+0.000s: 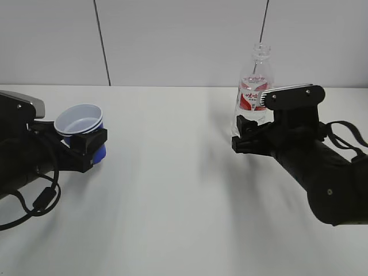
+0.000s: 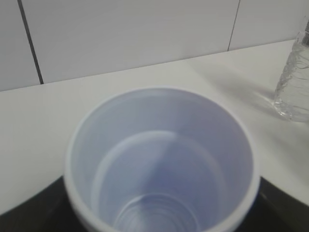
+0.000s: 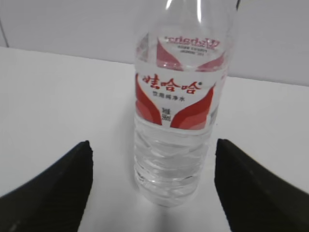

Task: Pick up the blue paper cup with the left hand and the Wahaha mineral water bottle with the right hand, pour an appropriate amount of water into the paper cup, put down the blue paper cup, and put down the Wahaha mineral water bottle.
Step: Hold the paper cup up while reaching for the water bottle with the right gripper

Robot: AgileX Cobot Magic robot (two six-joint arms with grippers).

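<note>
The red and white label [image 1: 251,102] [image 3: 175,104] of the Wahaha mineral water bottle, above the bottle's ribbed lower body, is the part I will close my right gripper around.
The blue paper cup [image 1: 80,123] sits between the fingers of my left gripper [image 1: 92,144], which is shut on it at the left of the table. In the left wrist view the cup's white inside [image 2: 159,164] fills the frame and looks empty. The Wahaha mineral water bottle [image 1: 255,86] stands upright and capless at the right, with clear water in its ribbed lower body [image 3: 169,164]. My right gripper [image 1: 244,138] is open just in front of it. In the right wrist view the black fingers [image 3: 63,183] stand apart on either side of the bottle without touching it.
The white table [image 1: 172,190] runs back to a pale panelled wall [image 1: 172,40]. The bottle also shows at the right edge of the left wrist view [image 2: 294,82]. Black cables [image 1: 40,201] hang from the left arm.
</note>
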